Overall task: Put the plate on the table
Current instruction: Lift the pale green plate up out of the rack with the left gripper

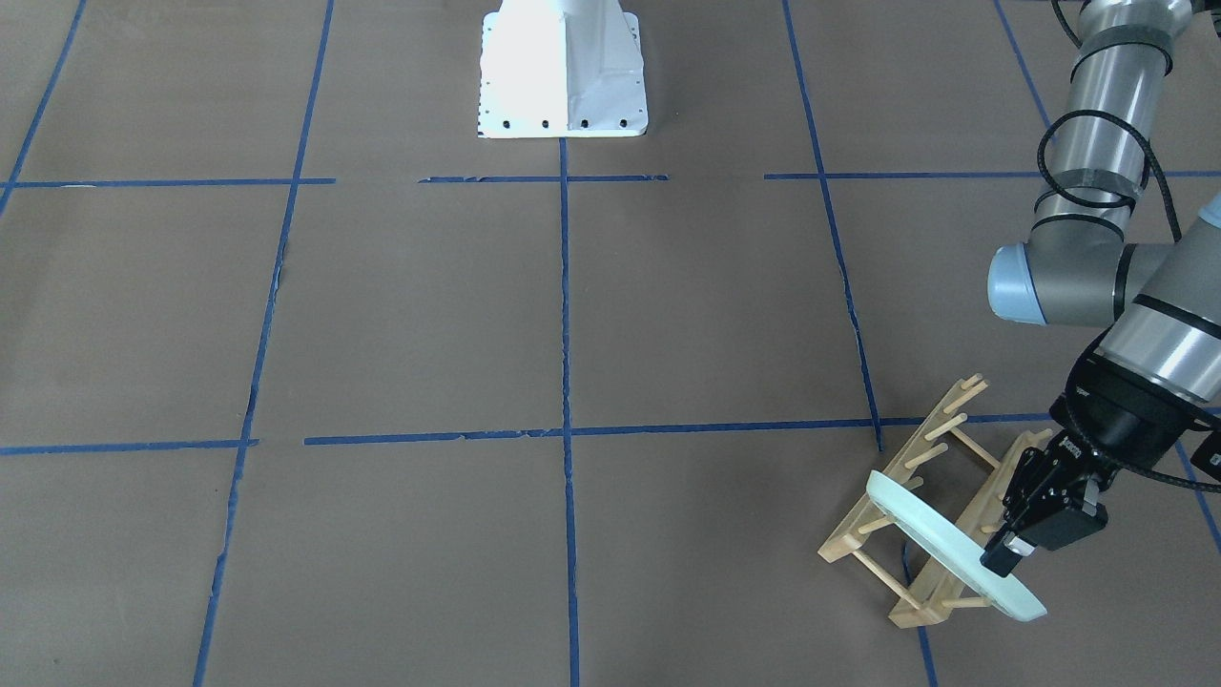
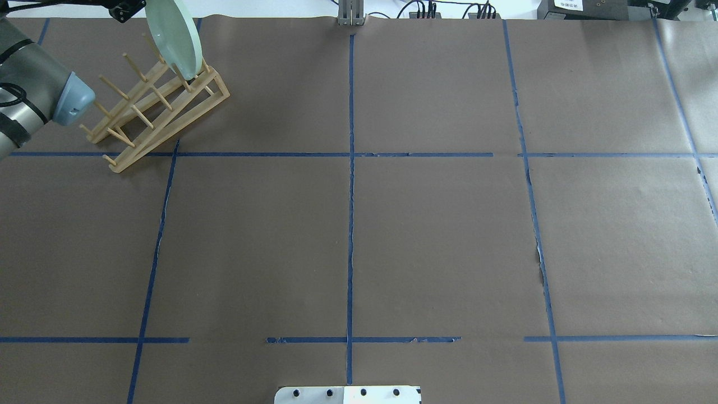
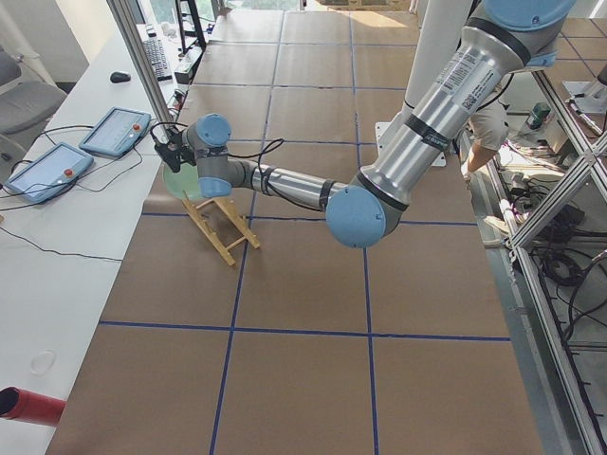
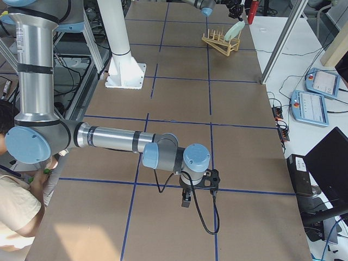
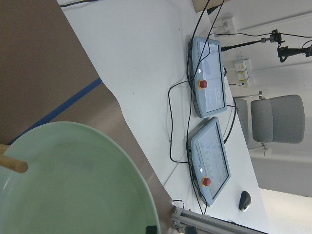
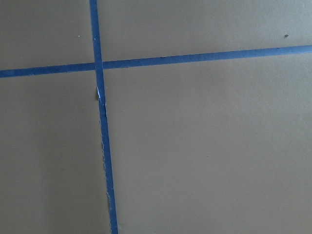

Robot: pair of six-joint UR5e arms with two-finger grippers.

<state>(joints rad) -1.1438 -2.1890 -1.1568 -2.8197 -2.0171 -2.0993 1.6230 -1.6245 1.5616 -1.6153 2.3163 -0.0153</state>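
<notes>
The plate will go down on the brown table point(image 1: 727, 277) between the rack and the robot base, set there by my left gripper. The plate still stands between the rack's pegs.
The pale mint-green plate point(image 1: 944, 544) stands on edge between the pegs at one end of the light wooden rack point(image 1: 940, 448), at the far left of the overhead view point(image 2: 174, 36). My left gripper point(image 1: 1002, 558) is at the plate's upper rim, with its fingers still open, one on each side of the rim. The left wrist view shows the plate's face point(image 5: 73, 185) close up, with one peg in front of it. The brown table point(image 1: 706, 315) lies around the rack. My right gripper point(image 4: 185, 204) hangs low over the table far from the rack; I cannot tell whether it is open or shut.
The white robot base point(image 1: 563, 72) stands at the table's middle back edge. Beyond the table edge by the rack is a white bench with two control tablets point(image 5: 209, 78) and cables. A red cylinder point(image 3: 28, 406) lies on that bench.
</notes>
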